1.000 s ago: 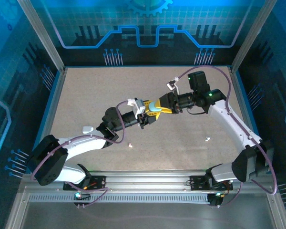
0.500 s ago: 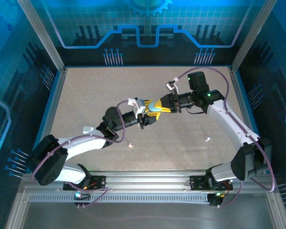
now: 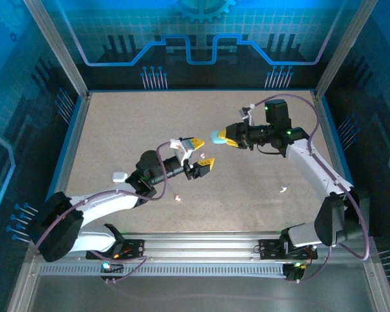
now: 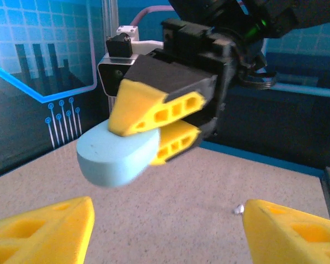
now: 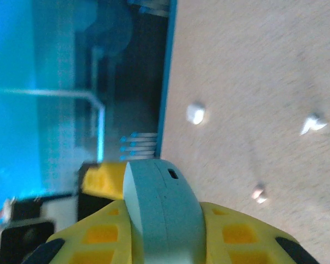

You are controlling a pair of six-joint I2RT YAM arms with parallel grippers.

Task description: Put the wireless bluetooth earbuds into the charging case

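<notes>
The right gripper should release the pale blue charging case on the speckled table (image 3: 240, 156), far lower and a little further outward than it is now. The case is still held above the table.
The charging case (image 3: 218, 136) is a pale blue rounded pebble, closed, held above the table with my right gripper (image 3: 225, 137) shut on it. In the right wrist view the case (image 5: 154, 187) sits clamped between the yellow fingers (image 5: 239, 234), its port facing up. The left wrist view has the case (image 4: 118, 154) ahead of my left gripper (image 4: 168, 212), which is open and holds nothing. From above, that left gripper (image 3: 201, 153) hangs just left of and below the case. Tiny earbuds lie on the table: a white one (image 3: 177, 197), another (image 3: 283, 190), and a pinkish one (image 3: 201, 156).
A white pebble-like case (image 3: 120, 176) lies at the left beside the left arm. The blue table rim (image 3: 75, 140) and metal posts bound the speckled surface. In the right wrist view, small pieces (image 5: 312, 124) (image 5: 258, 192) lie on the table beyond the case.
My left gripper has opened, let go of the case and pulled back toward the near left. The right gripper kept the case and drew it slightly right and away.
</notes>
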